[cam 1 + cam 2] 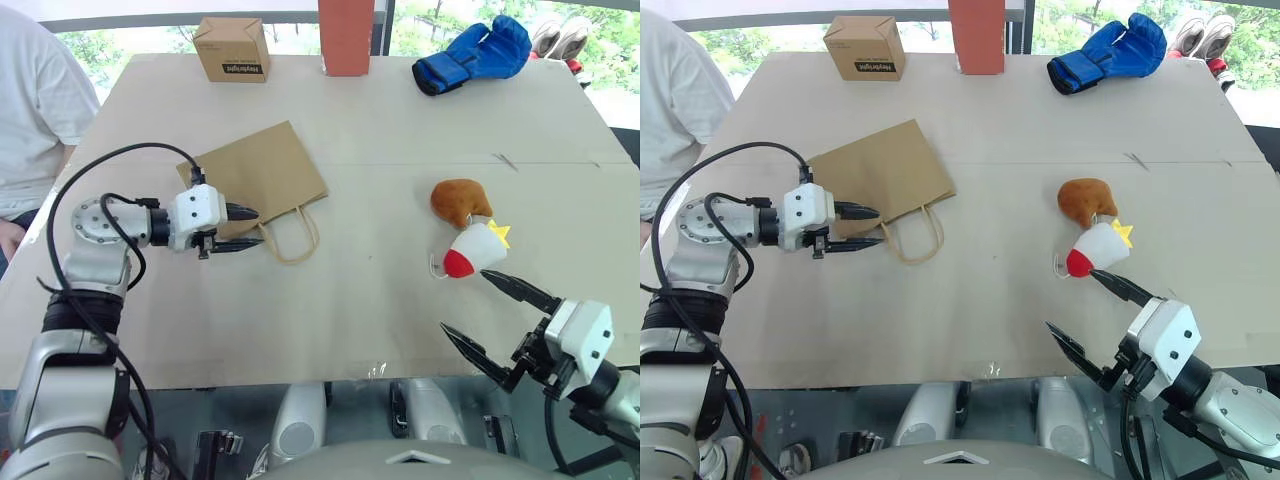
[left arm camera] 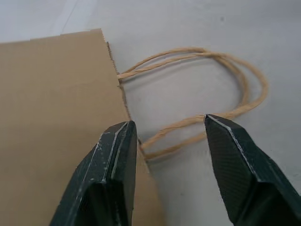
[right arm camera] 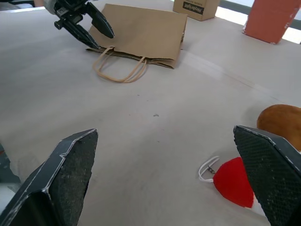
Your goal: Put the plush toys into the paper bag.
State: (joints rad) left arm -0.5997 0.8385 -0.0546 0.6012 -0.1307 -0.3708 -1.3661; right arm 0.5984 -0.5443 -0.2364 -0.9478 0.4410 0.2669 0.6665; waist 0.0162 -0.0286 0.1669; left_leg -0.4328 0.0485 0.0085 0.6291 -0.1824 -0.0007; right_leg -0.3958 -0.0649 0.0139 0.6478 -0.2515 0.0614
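The paper bag's opening is lying shut with both handles together, so next my left gripper grabs only the upper handle (image 1: 273, 246) and lifts it before plush toys go in.
The paper bag (image 1: 262, 175) lies flat on the table, left of centre, its twisted loop handles (image 1: 295, 235) pointing toward me. My left gripper (image 1: 250, 228) is open at the bag's mouth edge. One finger (image 2: 115, 160) hangs over the bag's corner, and the handle strands (image 2: 197, 120) run through the gap, with nothing gripped. Two plush toys lie at the right: a brown drumstick-like lump (image 1: 460, 200), and touching it a white one with a red end and yellow tip (image 1: 476, 252). My right gripper (image 1: 462, 300) is open wide, just short of the white and red toy (image 3: 233, 183).
At the far edge of the table are a small printed cardboard box (image 1: 232, 48), an orange-red block (image 1: 346, 35) and a blue boxing glove (image 1: 476, 52). A person in a white shirt (image 1: 35, 100) stands at the table's left side.
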